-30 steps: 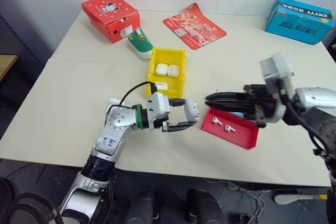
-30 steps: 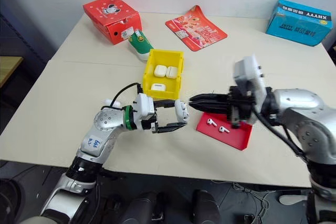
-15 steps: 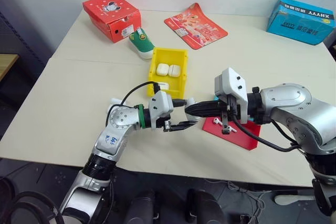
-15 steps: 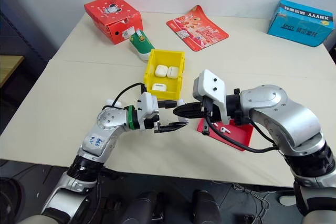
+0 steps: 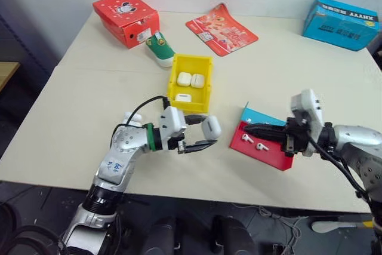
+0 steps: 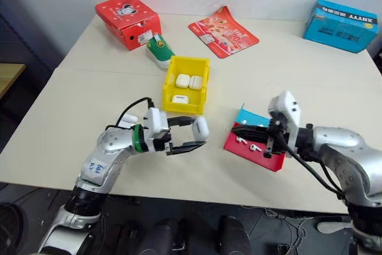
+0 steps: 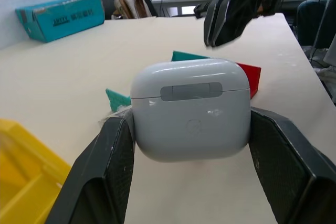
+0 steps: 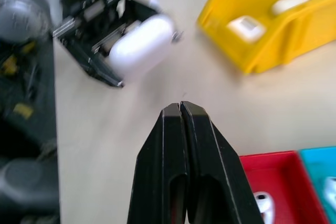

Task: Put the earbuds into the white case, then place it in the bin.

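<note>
Next, I release the white case with my left gripper in the yellow bin (image 5: 192, 90), between the back pair and the front case.
My left gripper (image 5: 206, 136) is shut on the white case (image 5: 210, 128), held just above the table in front of the bin; the case's lid is closed (image 7: 189, 108), with a black finger (image 7: 113, 171) on either side. Behind it stands the yellow bin (image 5: 192, 58) with three white cases inside. Two earbuds (image 5: 243, 138) (image 5: 260, 146) lie in the red tray (image 5: 268, 157). Over that tray my right gripper (image 5: 248, 129) points at the case from a short way off, its fingers (image 8: 180, 109) shut with nothing between them.
A red cardboard box (image 5: 125, 16), a small green and white shoe (image 5: 160, 49) and a red packet (image 5: 221, 28) lie at the back of the table. A blue box (image 5: 340, 22) sits at the back right. The table's front edge runs just below both grippers.
My right gripper has drawn back to the right from the case and now hangs over the red tray. The left gripper has shifted slightly left, still holding the case.
</note>
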